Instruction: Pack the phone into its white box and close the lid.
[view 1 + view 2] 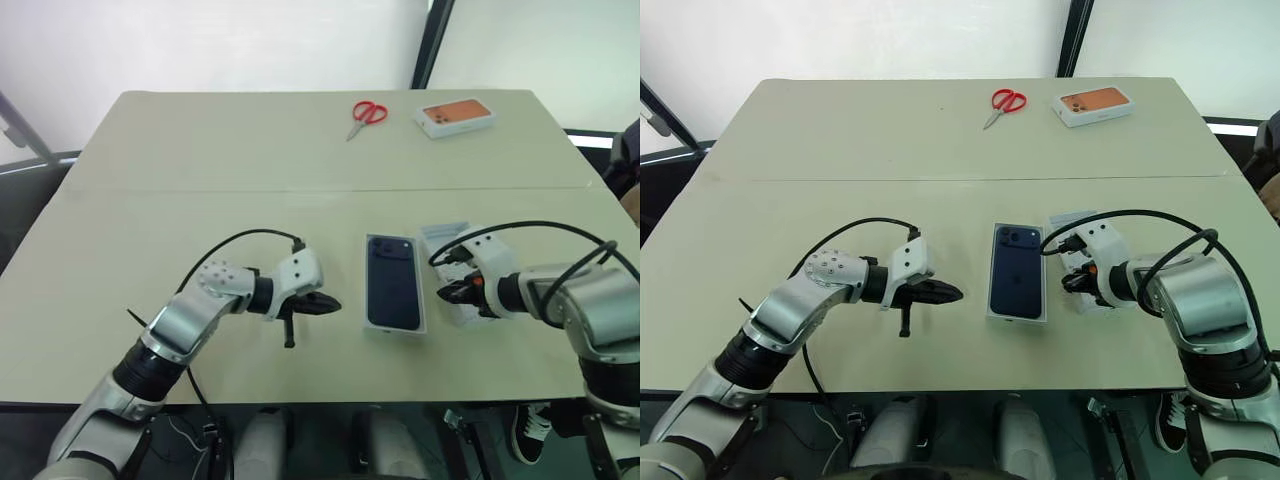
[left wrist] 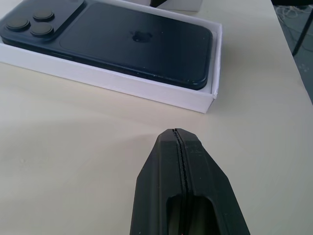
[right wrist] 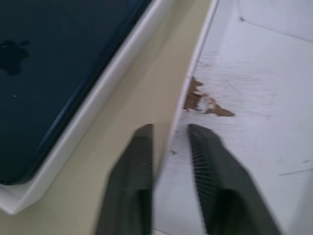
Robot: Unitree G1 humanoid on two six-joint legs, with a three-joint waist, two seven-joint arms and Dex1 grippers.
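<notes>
I need to release the white lid with my right gripper on top of the dark navy phone (image 1: 383, 277) in its shallow box.
The dark navy phone (image 1: 392, 282) lies camera side up inside the shallow white box (image 2: 146, 90) at the table's middle front. Just right of the box, the white lid (image 3: 254, 73) rests on the table with its pale inside facing up. My right gripper (image 1: 452, 293) points down at the lid's near left wall, one finger (image 3: 142, 147) outside and the other inside, closing on that wall. My left gripper (image 1: 330, 303) hovers low over bare table left of the box, pointing at it, its fingers pressed together with nothing between them.
Red-handled scissors (image 1: 367, 115) and a small white box with an orange top (image 1: 456, 116) lie at the far side of the table. A seam runs across the table top behind the phone. The table's front edge is some way in front of both grippers.
</notes>
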